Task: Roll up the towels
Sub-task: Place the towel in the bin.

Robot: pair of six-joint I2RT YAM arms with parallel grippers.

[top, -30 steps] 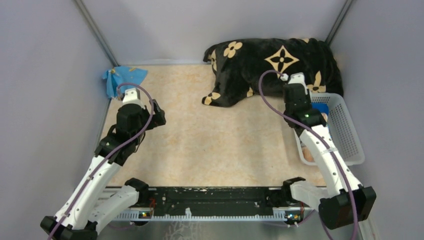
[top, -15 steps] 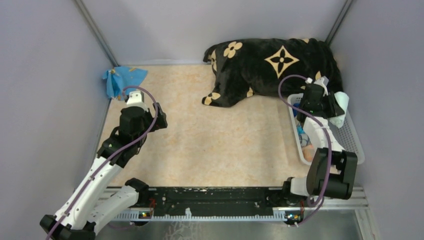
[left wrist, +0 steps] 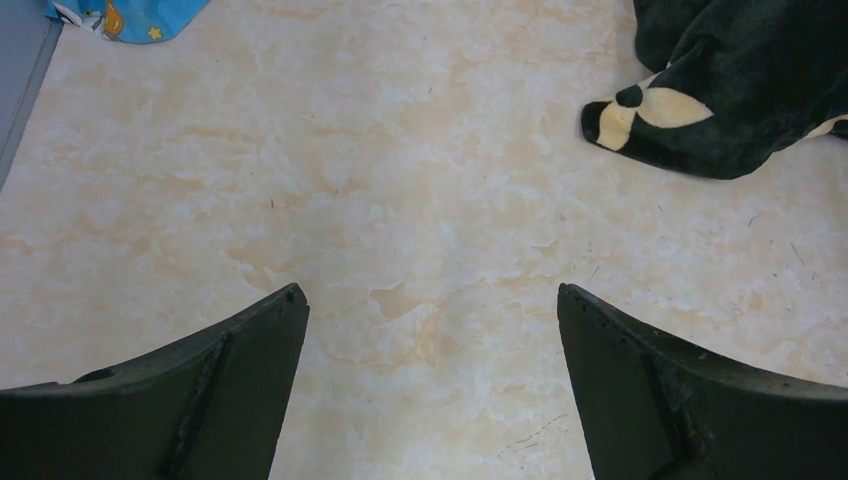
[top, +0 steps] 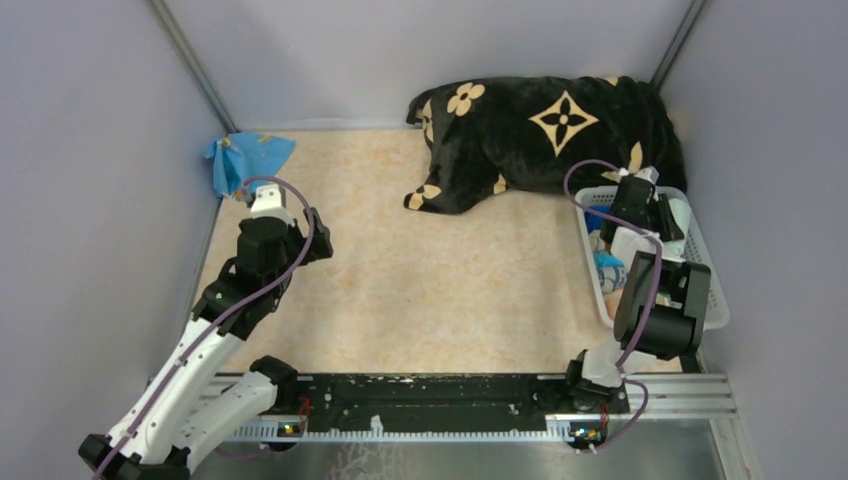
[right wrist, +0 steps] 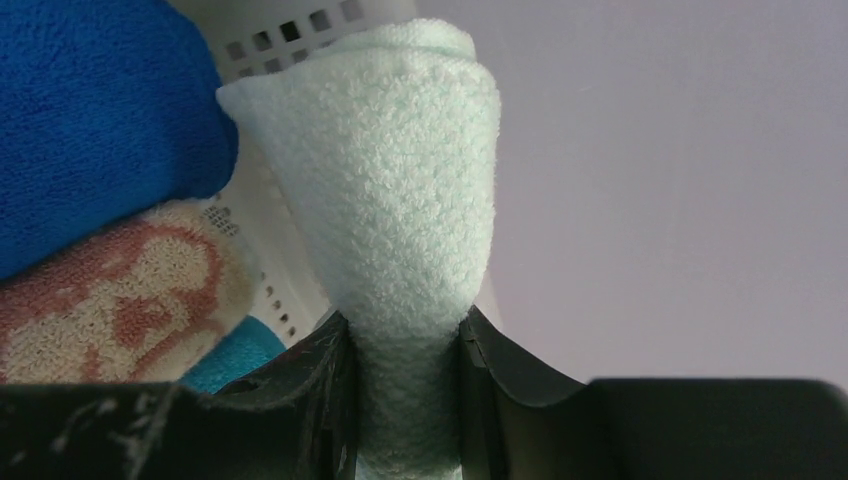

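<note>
My right gripper should release the mint green towel between the blue towel and the basket's slotted side [top: 662, 213] [right wrist: 290, 255].
My right gripper [right wrist: 405, 325] is shut on a rolled mint green towel [right wrist: 400, 190] and holds it over the far end of the white basket [top: 702, 285], close to the right wall. The towel shows pale beside that gripper [top: 655, 213] in the top view [top: 681, 213]. In the basket lie an orange towel with pale print [right wrist: 110, 295] and a blue towel [right wrist: 90, 110]. A blue patterned towel [top: 245, 155] lies crumpled in the far left corner. My left gripper [left wrist: 430, 295] is open and empty above the bare table, left of centre [top: 318, 235].
The big black blanket with beige flowers [top: 550, 125] lies at the back right, its corner in the left wrist view [left wrist: 740, 90]. The basket's slotted wall [right wrist: 290, 30] is right behind the mint towel. Grey walls close in both sides.
My right arm swung right from the blanket's edge and folded back over the basket, with the mint towel in its gripper. The left arm barely moved.
</note>
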